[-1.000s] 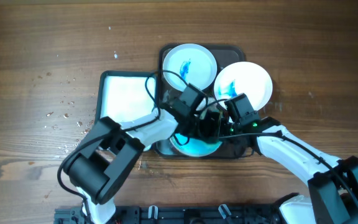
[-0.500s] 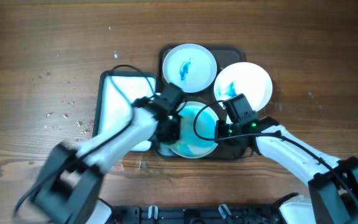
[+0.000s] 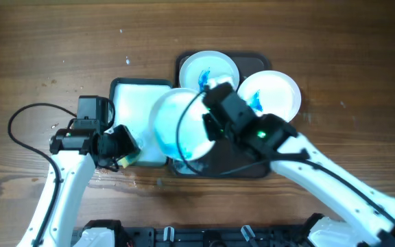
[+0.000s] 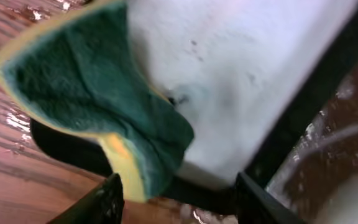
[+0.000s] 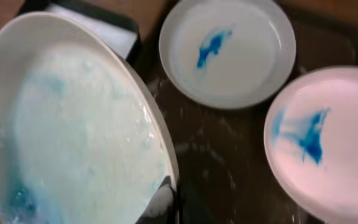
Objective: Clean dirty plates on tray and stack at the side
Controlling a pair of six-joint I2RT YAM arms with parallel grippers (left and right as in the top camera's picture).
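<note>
My right gripper has the white plate. It will let go of it on the wooden table (image 3: 310,118) beside the brown tray, opposite the smaller tray.
My right gripper (image 3: 208,129) is shut on the rim of a white plate (image 3: 178,125) with a pale blue film. It holds the plate tilted above the left edge of the dark brown tray (image 3: 252,166). In the right wrist view one finger (image 5: 159,202) presses that plate's rim (image 5: 73,130). Two more plates with blue smears rest on the tray, one at the back (image 3: 209,69) (image 5: 227,50) and one at the right (image 3: 271,92) (image 5: 328,137). My left gripper (image 3: 121,148) (image 4: 179,202) stands open at the smaller tray's front left corner, and a green and yellow sponge (image 4: 98,93) (image 3: 130,157) lies just ahead of its fingers.
A smaller dark-rimmed tray with a white inside (image 3: 132,103) (image 4: 247,62) sits left of the brown tray. Water drops and wet streaks mark the wooden table (image 3: 67,123) to its left. The left arm's cable loops over the table at the far left.
The left arm swung off the brown tray to the small tray's front left corner and opened its jaws. The right gripper lifted the front plate and carried it left, tilted.
</note>
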